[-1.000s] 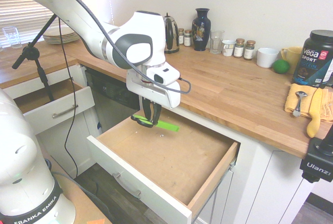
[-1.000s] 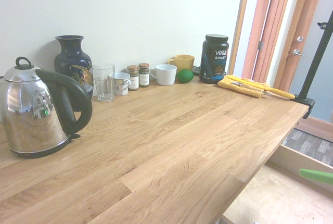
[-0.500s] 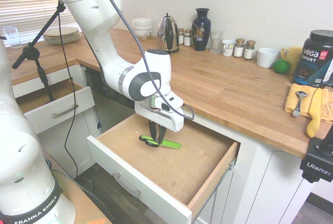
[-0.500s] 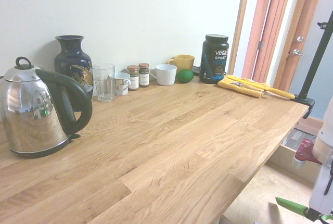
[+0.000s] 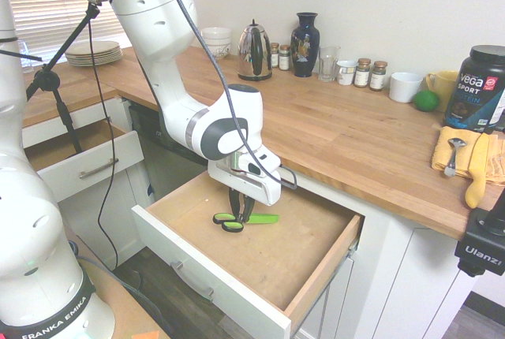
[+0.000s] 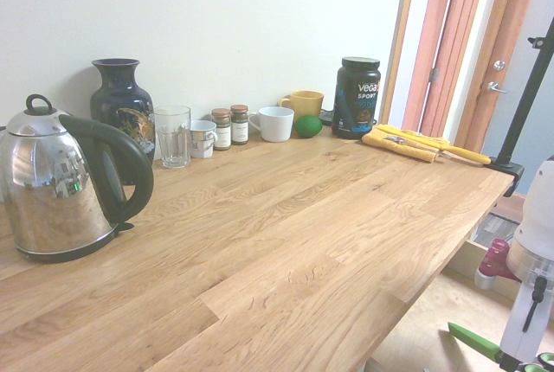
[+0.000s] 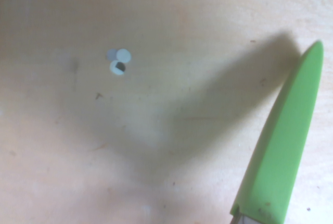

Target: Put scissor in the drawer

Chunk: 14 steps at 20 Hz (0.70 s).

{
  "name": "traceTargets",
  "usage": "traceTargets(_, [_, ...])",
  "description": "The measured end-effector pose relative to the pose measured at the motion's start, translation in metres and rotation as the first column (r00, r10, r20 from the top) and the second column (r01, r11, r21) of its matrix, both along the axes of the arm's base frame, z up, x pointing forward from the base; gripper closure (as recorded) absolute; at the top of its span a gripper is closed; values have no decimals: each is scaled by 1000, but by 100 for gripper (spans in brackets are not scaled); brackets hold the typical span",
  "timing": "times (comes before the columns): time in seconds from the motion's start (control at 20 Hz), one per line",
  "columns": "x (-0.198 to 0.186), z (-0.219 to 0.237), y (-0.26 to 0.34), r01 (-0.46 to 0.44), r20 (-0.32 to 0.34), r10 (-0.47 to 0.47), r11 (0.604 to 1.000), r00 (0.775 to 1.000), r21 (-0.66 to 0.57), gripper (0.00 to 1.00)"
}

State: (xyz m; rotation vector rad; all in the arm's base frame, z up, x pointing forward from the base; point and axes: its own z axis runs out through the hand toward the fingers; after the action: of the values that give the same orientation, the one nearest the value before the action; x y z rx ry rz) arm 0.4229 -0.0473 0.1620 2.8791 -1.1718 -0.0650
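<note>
The robot's gripper needs to release the scissor on the wood bottom around the middle of the wide open drawer (image 5: 245, 237). The scissor is now low over the drawer's middle.
The scissor (image 5: 241, 220), lime-green sheath and green-and-dark loop handles, is low over the wood bottom of the wide open drawer (image 5: 268, 264), near its middle. My gripper (image 5: 241, 214) is shut on the scissor near the handles, reaching down into the drawer. In the second exterior view the scissor (image 6: 474, 343) shows as a green sheath tip at the lower right, below the arm. The wrist view shows the green sheath of the scissor (image 7: 281, 151) close above the wood, with its shadow beside it.
A smaller white drawer (image 5: 83, 162) stands open to the left. The wooden counter (image 5: 347, 126) carries a kettle (image 5: 255, 51), vase (image 5: 305, 33), jars, mugs, a black tub (image 5: 479, 91) and a yellow cloth (image 5: 465, 154) with a spoon. The big drawer's white front (image 5: 197, 276) juts out into the room.
The arm has come down into the wide drawer, carrying the scissor from high above the drawer's middle to just over its bottom. The jaws stayed shut.
</note>
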Motion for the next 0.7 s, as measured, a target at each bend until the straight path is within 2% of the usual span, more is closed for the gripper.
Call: traceTargets(0.7, [-2,-23,-2,19,-15,-19,1000,1000,2,100])
